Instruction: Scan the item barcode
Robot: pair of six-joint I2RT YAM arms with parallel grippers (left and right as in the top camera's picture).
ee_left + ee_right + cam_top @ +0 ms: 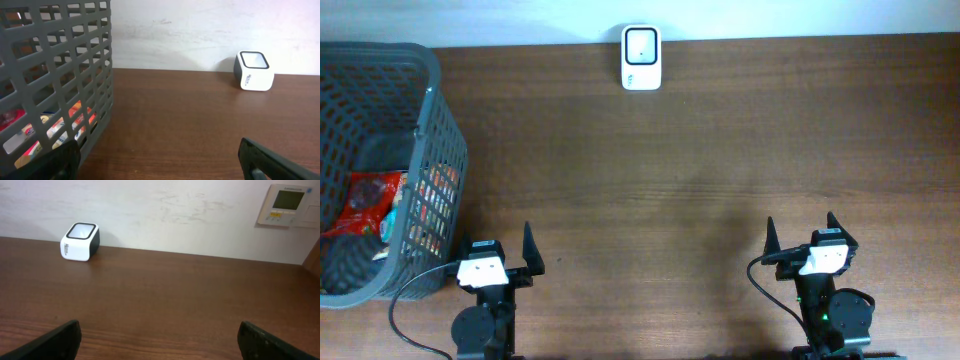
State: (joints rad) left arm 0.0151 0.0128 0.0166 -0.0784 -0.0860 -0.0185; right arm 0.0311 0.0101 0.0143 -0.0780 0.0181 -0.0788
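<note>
The robot's left gripper will next reach into the grey mesh basket and close on the teal packet (388, 224) next to the red packet.
A white barcode scanner (641, 57) with a black-framed window stands at the table's far edge, also seen in the left wrist view (254, 71) and the right wrist view (80, 241). Packaged items, among them a red packet (365, 200), lie inside the grey mesh basket (432, 110) at the left. Some show through its wall (95, 85). My left gripper (498, 248) rests near the front edge beside the basket, open and empty (157, 160). My right gripper (802, 236) sits at the front right, open with nothing between its fingers (160, 337).
The brown wooden table (700, 170) stretches between the grippers and the scanner. A white wall runs behind it, with a thermostat panel (289, 205) at the right. The basket stands close to my left gripper's left finger (62, 157).
</note>
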